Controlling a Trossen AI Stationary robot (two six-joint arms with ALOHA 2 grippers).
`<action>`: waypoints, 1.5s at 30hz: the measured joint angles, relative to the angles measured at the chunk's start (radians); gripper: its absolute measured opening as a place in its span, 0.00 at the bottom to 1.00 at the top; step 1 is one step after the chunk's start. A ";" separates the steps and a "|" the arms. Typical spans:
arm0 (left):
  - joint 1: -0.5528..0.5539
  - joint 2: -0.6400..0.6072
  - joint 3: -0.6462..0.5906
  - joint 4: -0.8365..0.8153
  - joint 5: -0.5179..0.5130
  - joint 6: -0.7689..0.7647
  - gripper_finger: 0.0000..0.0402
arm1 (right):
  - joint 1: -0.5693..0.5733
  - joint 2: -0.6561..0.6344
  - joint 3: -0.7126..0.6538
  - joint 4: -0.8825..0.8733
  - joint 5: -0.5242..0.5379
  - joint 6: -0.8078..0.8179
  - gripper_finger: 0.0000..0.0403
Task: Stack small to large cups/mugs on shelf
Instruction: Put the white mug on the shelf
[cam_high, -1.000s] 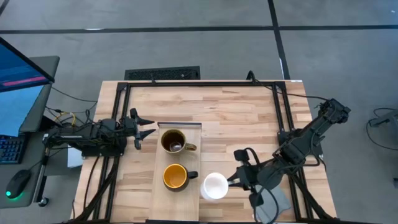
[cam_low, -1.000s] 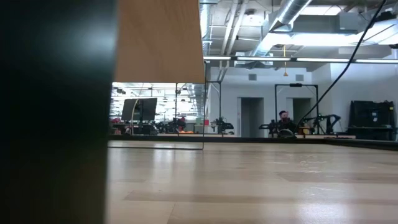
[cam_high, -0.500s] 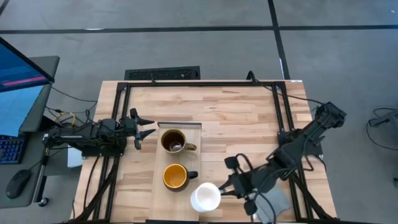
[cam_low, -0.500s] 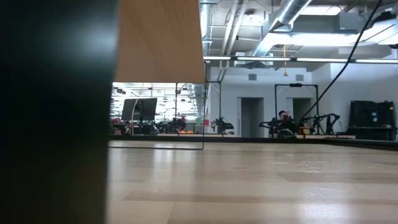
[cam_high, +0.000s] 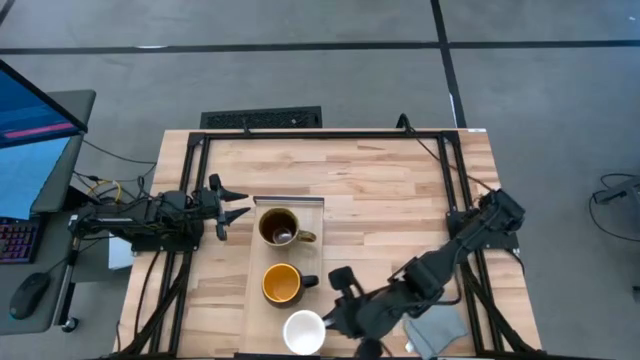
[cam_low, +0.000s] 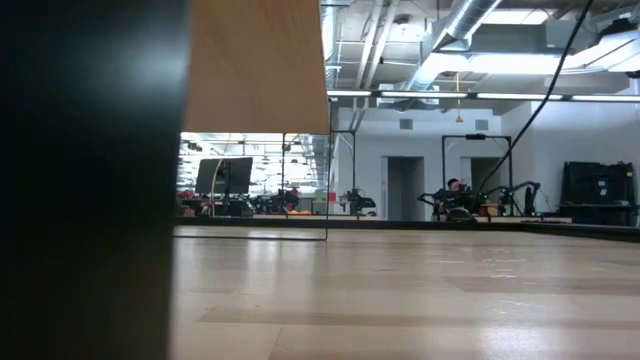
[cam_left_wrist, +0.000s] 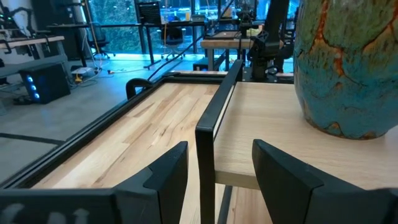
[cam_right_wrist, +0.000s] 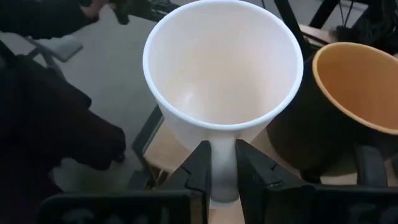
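I will set the white mug, now held over that end, on the shelf's near end (cam_high: 275, 332) beside the dark mug, using my right gripper.
The pale wooden shelf (cam_high: 300, 262) stands raised above the table. A large brown mug (cam_high: 280, 228) stands on its far end, and its wall shows blue-green in the left wrist view (cam_left_wrist: 348, 62). A dark mug with a yellow inside (cam_high: 283, 285) stands on the shelf's middle and also shows in the right wrist view (cam_right_wrist: 357, 93). My right gripper (cam_high: 330, 322) is shut on the small white mug (cam_high: 304, 331) over the shelf's near end. My left gripper (cam_high: 235, 208) is open and empty at the shelf's far left corner (cam_left_wrist: 217, 155). My right gripper pinches the white mug's handle (cam_right_wrist: 222, 165) between its two fingers. The fingers come from the table's right side, slanting down. The mug sits upright with its mouth up, next to the dark mug. Whether its base touches the shelf, I cannot tell.
A grey cloth (cam_high: 437, 330) lies at the table's near right, under my right arm. A black metal frame (cam_high: 330, 133) runs around the tabletop. The shelf's raised black edge (cam_left_wrist: 211, 124) stands just before my left fingers.
My right gripper has carried the white mug toward the table's left and near edge, from beside the shelf's right side to over its near end, in front of the dark mug. The mug has stayed upright.
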 joint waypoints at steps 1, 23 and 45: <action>0.000 0.000 0.000 0.000 0.000 0.000 0.42 | -0.005 0.020 0.025 -0.011 0.000 0.007 0.17; 0.000 0.000 0.000 0.000 0.000 -0.038 0.42 | -0.019 0.186 0.207 -0.047 0.059 0.254 0.17; 0.000 0.000 0.000 0.000 0.008 -0.046 0.42 | -0.014 0.248 0.206 0.006 0.002 0.291 0.20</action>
